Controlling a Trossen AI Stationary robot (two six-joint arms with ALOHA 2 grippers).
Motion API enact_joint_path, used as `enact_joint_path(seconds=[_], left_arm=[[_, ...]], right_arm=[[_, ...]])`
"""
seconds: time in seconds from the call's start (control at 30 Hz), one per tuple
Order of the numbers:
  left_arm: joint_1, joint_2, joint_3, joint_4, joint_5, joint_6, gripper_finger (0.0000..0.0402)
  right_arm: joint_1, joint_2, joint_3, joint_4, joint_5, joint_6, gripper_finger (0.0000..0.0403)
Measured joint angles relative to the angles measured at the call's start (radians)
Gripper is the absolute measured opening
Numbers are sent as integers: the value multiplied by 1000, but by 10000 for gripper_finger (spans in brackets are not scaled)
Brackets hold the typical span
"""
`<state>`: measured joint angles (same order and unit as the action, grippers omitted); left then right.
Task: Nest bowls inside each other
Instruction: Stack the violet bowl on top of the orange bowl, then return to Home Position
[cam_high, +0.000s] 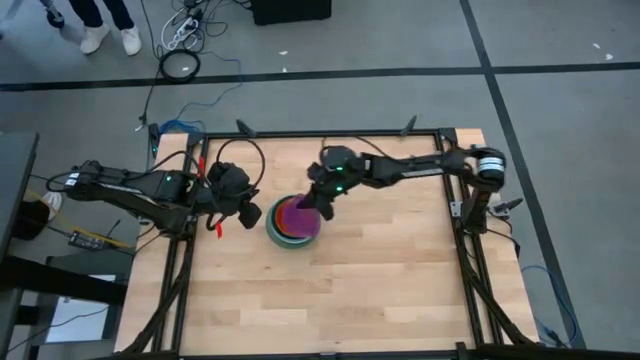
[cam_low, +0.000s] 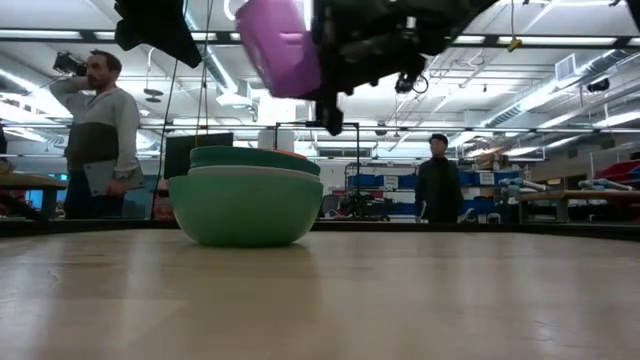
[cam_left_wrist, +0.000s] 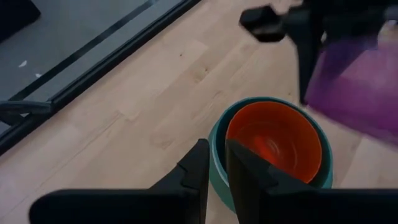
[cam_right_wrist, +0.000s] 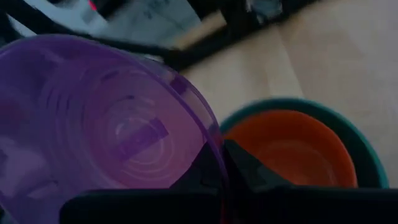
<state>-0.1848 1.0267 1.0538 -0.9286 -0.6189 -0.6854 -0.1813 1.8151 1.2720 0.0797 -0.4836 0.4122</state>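
Next, my right gripper releases the purple bowl, which hangs just above the stack now, inside the orange bowl (cam_high: 293, 218) (cam_right_wrist: 291, 154) at the center of the stack.
A stack of nested bowls (cam_high: 293, 224) stands on the wooden table by the bottom of its sage green outer bowl (cam_low: 245, 208). A teal bowl (cam_low: 255, 156) sits inside that, and an orange bowl (cam_left_wrist: 273, 140) is the innermost one showing. Just above the stack hangs a purple bowl (cam_low: 280, 45), with my right gripper (cam_right_wrist: 222, 150) shut on it. My left gripper (cam_left_wrist: 216, 152) hovers at the stack's left side (cam_high: 252, 213), raised above it. Its fingers stand a narrow gap apart with nothing between them. My right gripper pinches the purple bowl's rim (cam_right_wrist: 210, 134) between its two fingers, one finger (cam_right_wrist: 249, 169) on each face of the wall. The fingers reach in from the table's far right, slanting down. The bowl is lifted clear and steeply tilted over the stack.
Black frame rails (cam_high: 340, 135) run along the table's far edge and sides. Bare wood (cam_high: 330, 300) lies on the near side of the stack. Beyond the table two people (cam_low: 100, 130) (cam_low: 437, 175) stand in the room.
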Motion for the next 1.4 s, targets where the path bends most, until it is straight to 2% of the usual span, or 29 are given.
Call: enact_joint_path(seconds=[0.1, 0.27, 0.43, 0.87, 0.97, 1.23, 1.4], left_arm=[[0, 0, 0, 0, 0, -5, 63], [0, 0, 0, 0, 0, -24, 63], [0, 0, 0, -1, 0, -27, 63], [0, 0, 0, 3, 0, -34, 63], [0, 0, 0, 3, 0, -34, 63], [0, 0, 0, 3, 1, -34, 63], [0, 0, 0, 3, 1, -30, 63]], right_arm=[[1, 73, 129, -201, 34, -68, 0], [0, 148, 310, -538, 193, -190, 0], [0, 182, 428, -719, 311, -248, 0], [14, 182, 443, -705, 360, -279, 7], [23, 182, 443, -702, 362, -280, 28], [37, 205, 445, -688, 366, -275, 115], [35, 204, 443, -703, 378, -290, 142]])
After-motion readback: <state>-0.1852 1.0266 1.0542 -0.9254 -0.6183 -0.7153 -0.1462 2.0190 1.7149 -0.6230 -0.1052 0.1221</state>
